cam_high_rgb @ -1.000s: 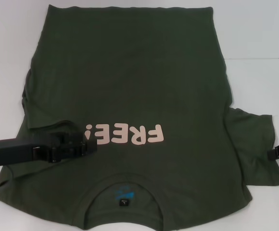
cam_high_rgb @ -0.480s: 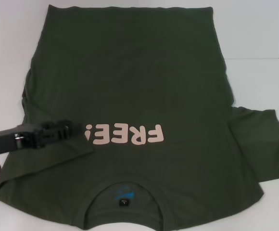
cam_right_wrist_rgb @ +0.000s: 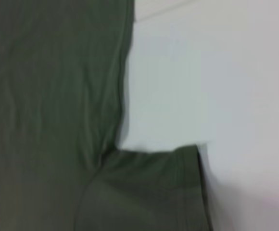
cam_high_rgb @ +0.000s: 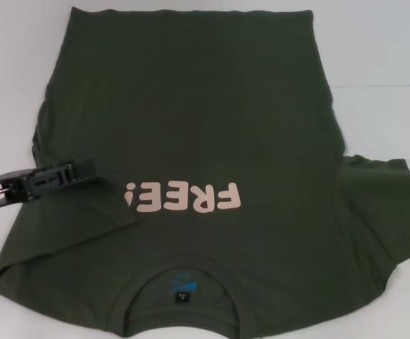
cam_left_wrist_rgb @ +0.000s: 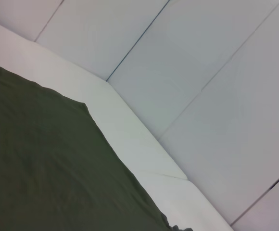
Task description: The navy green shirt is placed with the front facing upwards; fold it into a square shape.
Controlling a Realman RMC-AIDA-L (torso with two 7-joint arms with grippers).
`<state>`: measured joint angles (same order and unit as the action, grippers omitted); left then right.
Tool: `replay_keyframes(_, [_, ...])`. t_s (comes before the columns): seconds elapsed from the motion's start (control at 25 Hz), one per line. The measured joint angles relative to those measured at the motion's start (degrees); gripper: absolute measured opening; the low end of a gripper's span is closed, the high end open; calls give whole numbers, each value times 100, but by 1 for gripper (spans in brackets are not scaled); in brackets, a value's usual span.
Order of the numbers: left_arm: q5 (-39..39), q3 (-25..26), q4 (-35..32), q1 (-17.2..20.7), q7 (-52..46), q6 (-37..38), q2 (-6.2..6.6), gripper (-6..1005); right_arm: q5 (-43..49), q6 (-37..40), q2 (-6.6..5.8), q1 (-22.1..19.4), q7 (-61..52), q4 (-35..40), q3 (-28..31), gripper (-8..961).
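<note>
I should release the end of the spread sleeve with my right gripper on the chest (cam_high_rgb: pixel 267 203), beside the F of the pink lettering.
The navy green shirt (cam_high_rgb: pixel 205 120) lies front up on the white table (cam_high_rgb: pixel 382 63), its collar nearest me and the pink "FREE!" lettering (cam_high_rgb: pixel 184 198) upside down. Its left sleeve (cam_high_rgb: pixel 85 215) is folded inward onto the chest. The right sleeve (cam_high_rgb: pixel 389 205) is drawn out to the right. My left gripper (cam_high_rgb: pixel 83 169) hovers at the shirt's left edge, just above the folded sleeve, open and holding nothing. The left wrist view shows shirt cloth (cam_left_wrist_rgb: pixel 43 163). In the right wrist view I see the shirt's side (cam_right_wrist_rgb: pixel 48 96) and the right sleeve (cam_right_wrist_rgb: pixel 149 192). My right gripper is out of view.
A blue-and-black neck label (cam_high_rgb: pixel 182 289) sits inside the collar. White table surface (cam_left_wrist_rgb: pixel 130 125) borders the shirt on the left, right and far sides. The shirt's hem reaches near the table's far edge.
My left gripper drew back leftward off the lettering, leaving the left sleeve folded on the chest. My right gripper pulled the right sleeve outward and left the view; the sleeve now reaches farther right.
</note>
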<state>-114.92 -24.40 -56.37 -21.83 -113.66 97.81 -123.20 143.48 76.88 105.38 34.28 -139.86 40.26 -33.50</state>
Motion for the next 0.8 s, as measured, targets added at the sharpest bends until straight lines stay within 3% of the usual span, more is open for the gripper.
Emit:
replay_keyframes(0.16, [31,33,3,4,-2,26,0,706,-29,134,-4,121,-2,-34,94,3])
replay_keyframes(0.36, [139,98,4,0,-9,52,-2,706,-141,803,80,357,3,-70,96,3])
replay_keyframes(0.56, [267,119,13,-5,-20,55,14,706,-872,1503,115,536,-2,-25,58,3])
replay_keyframes(0.8, [391,177,14,-8,-24,13,30,706,-930,1207,309,846,22,-121,-90,3])
